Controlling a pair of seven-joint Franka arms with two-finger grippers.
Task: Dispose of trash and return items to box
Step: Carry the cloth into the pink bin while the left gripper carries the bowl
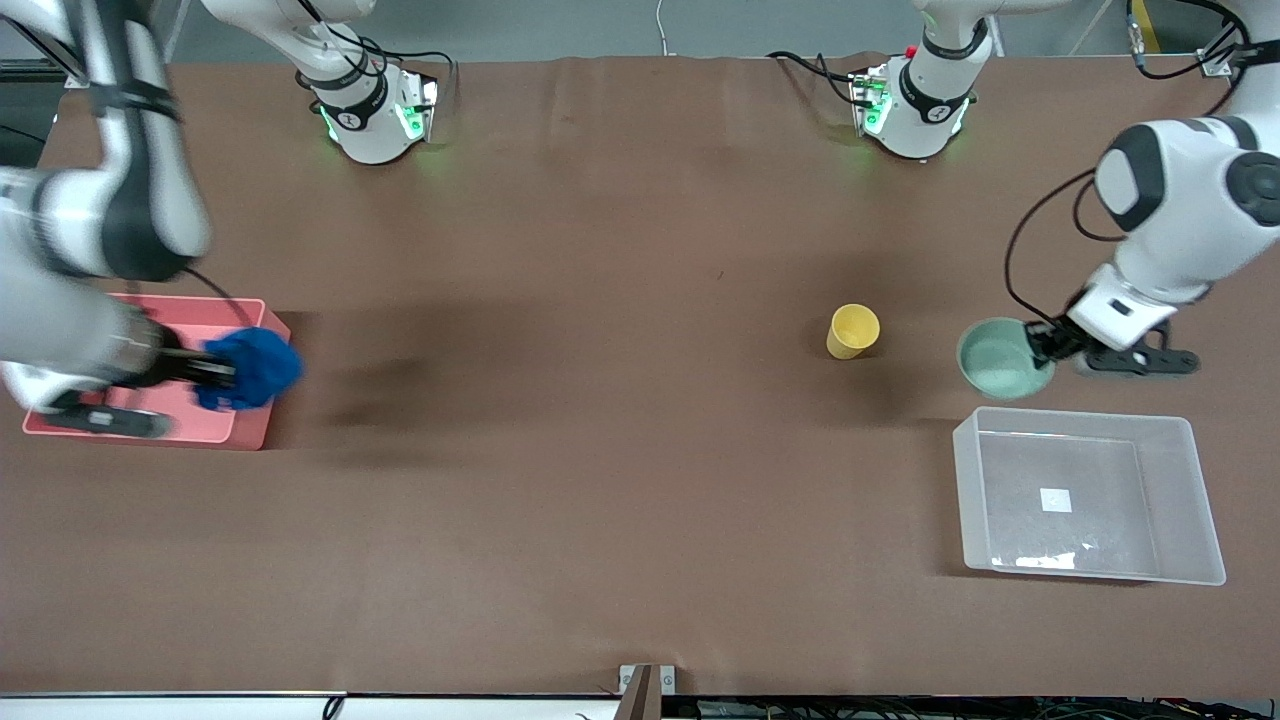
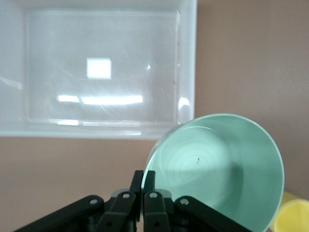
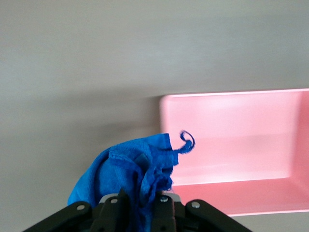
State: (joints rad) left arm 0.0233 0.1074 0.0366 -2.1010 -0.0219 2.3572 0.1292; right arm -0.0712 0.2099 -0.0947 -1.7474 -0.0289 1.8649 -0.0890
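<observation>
Next, my right gripper sets the bright blue trash wad down on the bottom of the pink bin, near its side [image 1: 211, 376] [image 3: 205, 149] facing the yellow cup. The wad is over the bin's edge now.
My right gripper [image 1: 215, 374] is shut on the bright blue cloth [image 1: 250, 367] and holds it over the edge of the pink bin [image 1: 150, 420]. In the right wrist view the cloth [image 3: 130, 174] hangs between the fingers beside the pink bin [image 3: 231, 145]. My left gripper [image 1: 1040, 345] is shut on the rim of the mint-green bowl [image 1: 1000, 358], held tilted above the table just outside the clear box [image 1: 1085, 495]. The left wrist view shows the bowl [image 2: 222, 169] and the box [image 2: 96, 67] with its white label. The yellow cup [image 1: 853, 331] stands on the table beside the bowl.
The brown table runs wide between the pink bin and the cup. Both arm bases [image 1: 370, 110] stand along the table's edge farthest from the front camera. The cup's rim shows at the corner of the left wrist view [image 2: 294, 217].
</observation>
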